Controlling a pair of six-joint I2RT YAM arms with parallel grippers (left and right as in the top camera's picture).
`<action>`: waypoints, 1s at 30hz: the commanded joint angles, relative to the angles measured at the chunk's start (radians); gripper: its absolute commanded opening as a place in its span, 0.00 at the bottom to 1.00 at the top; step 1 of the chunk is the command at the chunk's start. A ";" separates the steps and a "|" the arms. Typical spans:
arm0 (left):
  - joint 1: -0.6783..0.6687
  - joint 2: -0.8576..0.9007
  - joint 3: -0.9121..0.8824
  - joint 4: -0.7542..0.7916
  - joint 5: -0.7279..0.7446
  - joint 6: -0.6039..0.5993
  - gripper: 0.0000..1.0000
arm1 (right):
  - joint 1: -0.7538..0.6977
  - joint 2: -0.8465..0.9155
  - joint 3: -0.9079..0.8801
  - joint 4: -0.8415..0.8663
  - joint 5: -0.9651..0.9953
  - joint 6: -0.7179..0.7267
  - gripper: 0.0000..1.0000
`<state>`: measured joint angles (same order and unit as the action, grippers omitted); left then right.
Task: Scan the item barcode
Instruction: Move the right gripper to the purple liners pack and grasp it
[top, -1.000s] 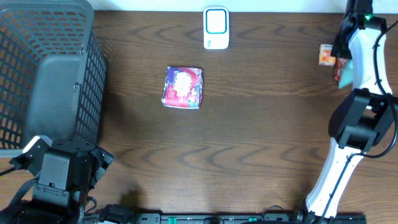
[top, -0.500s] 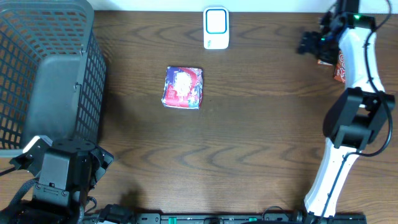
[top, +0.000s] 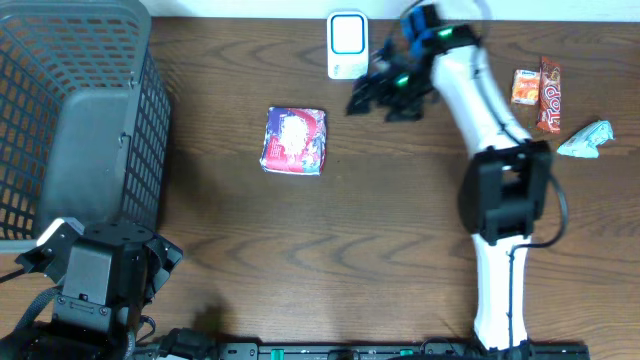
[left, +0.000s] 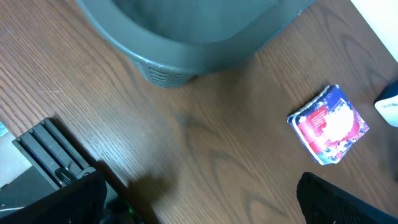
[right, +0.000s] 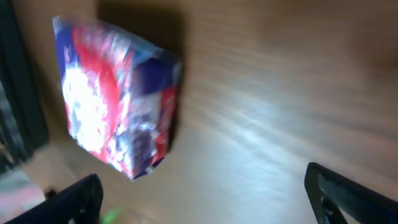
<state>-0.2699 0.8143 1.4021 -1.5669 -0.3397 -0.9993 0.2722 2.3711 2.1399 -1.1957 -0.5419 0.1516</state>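
My right gripper will next close on the packet's edge (top: 322, 140) (right: 160, 127) farthest from the grey mesh basket.
The item is a red, white and blue packet (top: 295, 140) lying flat on the wooden table, left of centre. It also shows in the left wrist view as the packet (left: 328, 124) and, blurred, in the right wrist view as the packet (right: 118, 102). A white barcode scanner (top: 348, 45) stands at the table's far edge, behind the packet. My right gripper (top: 364, 88) hovers just right of the scanner and up-right of the packet, open and empty, shown as the gripper (right: 211, 205). My left gripper (left: 205, 211) stays open and empty at the near-left corner.
A tall grey mesh basket (top: 70, 110) fills the left side. At the far right lie an orange snack packet (top: 525, 87), a red bar (top: 549, 95) and a crumpled pale-blue wrapper (top: 586, 140). The right arm stretches across the table's right half.
The right arm swung from the far-right edge leftward to beside the scanner, its jaws spreading wider. The snacks on the right are now uncovered. The left arm has not moved.
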 joint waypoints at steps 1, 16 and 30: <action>0.002 0.001 0.001 -0.003 -0.013 -0.016 0.98 | 0.060 0.006 -0.076 0.050 -0.019 0.020 0.99; 0.002 0.001 0.001 -0.003 -0.013 -0.016 0.98 | 0.151 0.005 -0.308 0.415 -0.148 0.225 0.34; 0.002 0.001 0.001 -0.003 -0.013 -0.016 0.98 | 0.185 -0.181 -0.093 0.079 0.667 0.129 0.01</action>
<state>-0.2699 0.8143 1.4021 -1.5669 -0.3393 -0.9993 0.4252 2.2944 1.9842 -1.0740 -0.2825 0.3244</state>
